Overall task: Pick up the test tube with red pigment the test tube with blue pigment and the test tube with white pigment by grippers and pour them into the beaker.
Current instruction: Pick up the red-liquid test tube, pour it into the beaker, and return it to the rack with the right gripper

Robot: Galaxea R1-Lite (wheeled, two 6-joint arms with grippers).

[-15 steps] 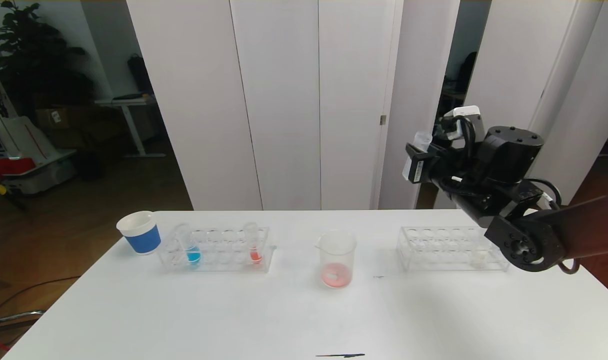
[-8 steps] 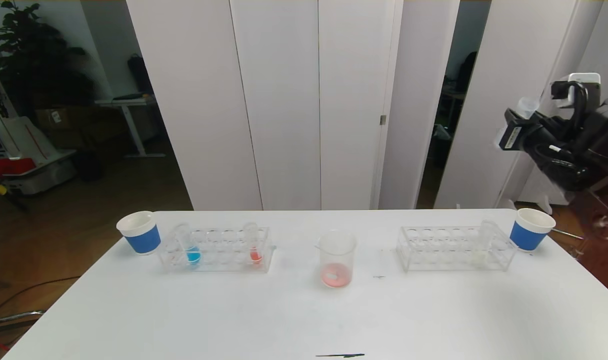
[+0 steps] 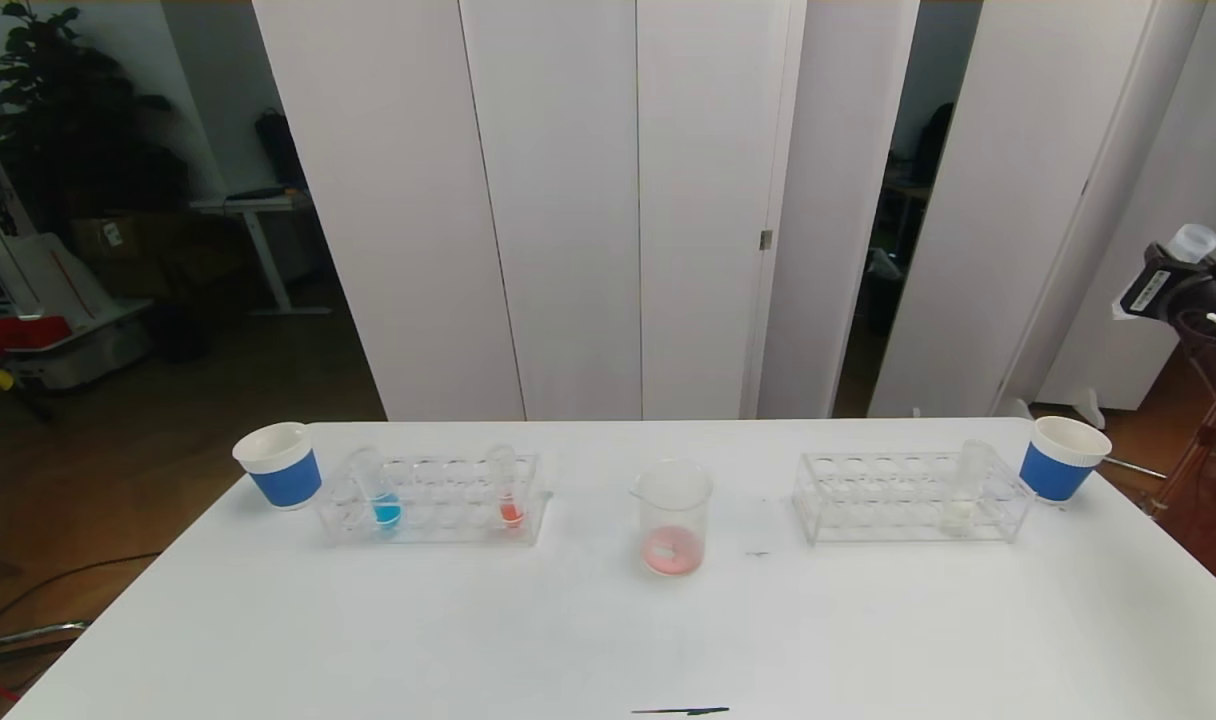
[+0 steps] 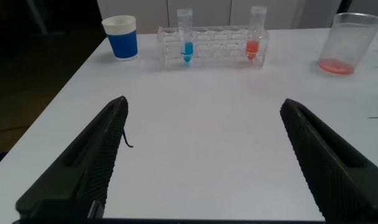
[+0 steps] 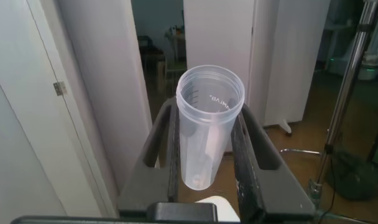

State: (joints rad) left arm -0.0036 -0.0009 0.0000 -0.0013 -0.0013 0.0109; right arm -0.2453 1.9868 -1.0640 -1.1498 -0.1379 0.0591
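Note:
My right gripper is to release the clear test tube inside the paper cup (image 3: 1074, 444) next to the rack that holds the white pigment.
The beaker (image 3: 674, 515) stands mid-table with a little pink-red liquid in it. In the left rack (image 3: 438, 500) are the test tube with blue pigment (image 3: 386, 505) and the test tube with red pigment (image 3: 509, 505). The test tube with white pigment (image 3: 961, 505) stands in the right rack (image 3: 888, 495). My right gripper (image 5: 207, 112) is raised past the table's right edge (image 3: 1183, 265), shut on a nearly empty clear test tube (image 5: 207, 124) with a faint pink streak. My left gripper (image 4: 204, 104) hangs open and empty over bare table, nearer than the blue tube (image 4: 186, 37), the red tube (image 4: 255, 34) and the beaker (image 4: 347, 43).
A blue-and-white paper cup (image 3: 278, 465) stands left of the left rack, and another one (image 3: 1063, 458) right of the right rack. White doors rise behind the table. A tripod stands on the floor at the far right.
My right arm has swung from above the right rack out to the right, past the table edge, still carrying the clear tube. The right cup has come into sight.

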